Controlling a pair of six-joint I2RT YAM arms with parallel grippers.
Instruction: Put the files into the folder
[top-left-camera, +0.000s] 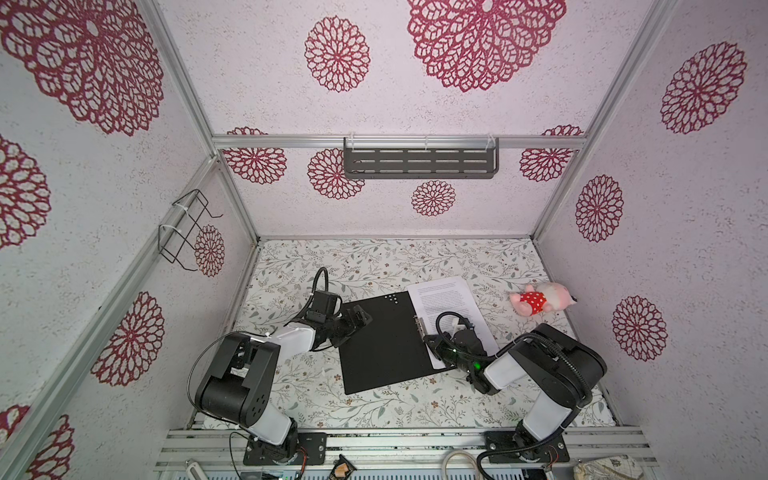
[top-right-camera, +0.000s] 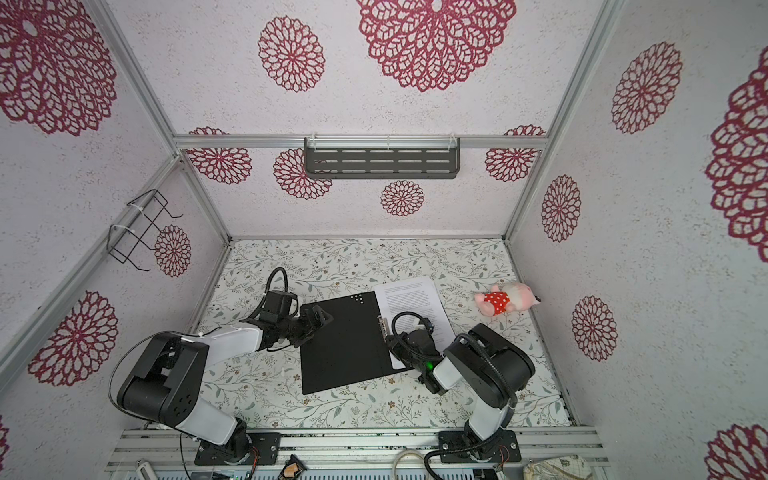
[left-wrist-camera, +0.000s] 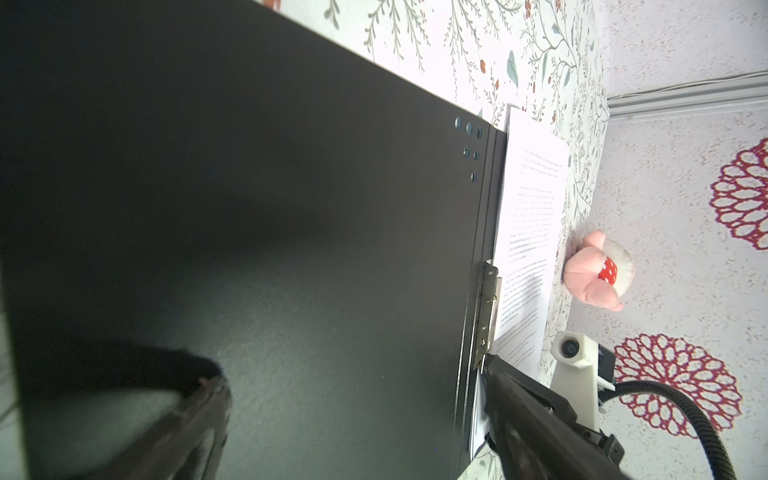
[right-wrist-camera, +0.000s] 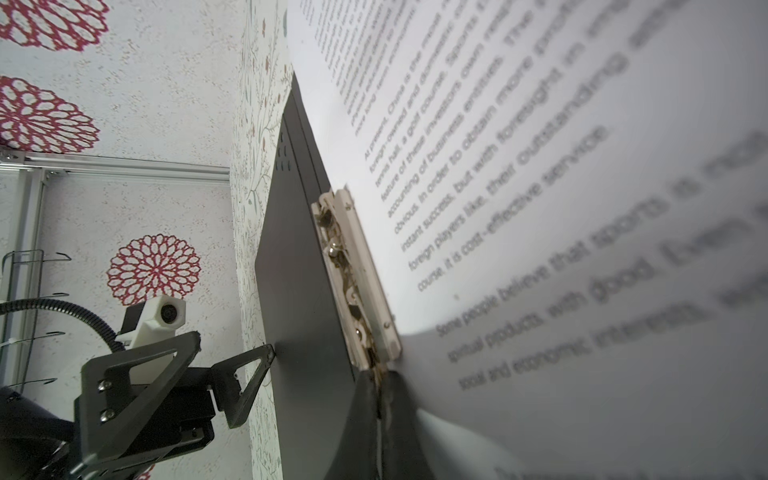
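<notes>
The clip's near end, with my right gripper at it, lies against the bulging files, so my right gripper should lift clear and grab the clip's middle (right-wrist-camera: 348, 276) from above.
The folder (top-left-camera: 382, 345) (top-right-camera: 345, 345) lies open on the table with its black inside up. Its metal clip (top-left-camera: 420, 324) (right-wrist-camera: 353, 274) runs along the spine. The files (top-left-camera: 444, 299) (right-wrist-camera: 540, 166), white printed sheets, rest on the right half with one long edge against the clip and bulge up near my right gripper. The right gripper (top-left-camera: 428, 338) (right-wrist-camera: 378, 374) is shut, its tips touching the clip's near end. My left gripper (top-left-camera: 354, 327) (right-wrist-camera: 232, 345) is open at the folder's left edge, where the fingertips hover over the folder just inside that edge.
A pink plush toy (top-left-camera: 540, 299) (left-wrist-camera: 598, 270) in a red dotted dress lies at the right, near the wall. A wire rack (top-left-camera: 185, 230) hangs on the left wall and a dark slotted shelf (top-left-camera: 419, 162) on the back wall.
</notes>
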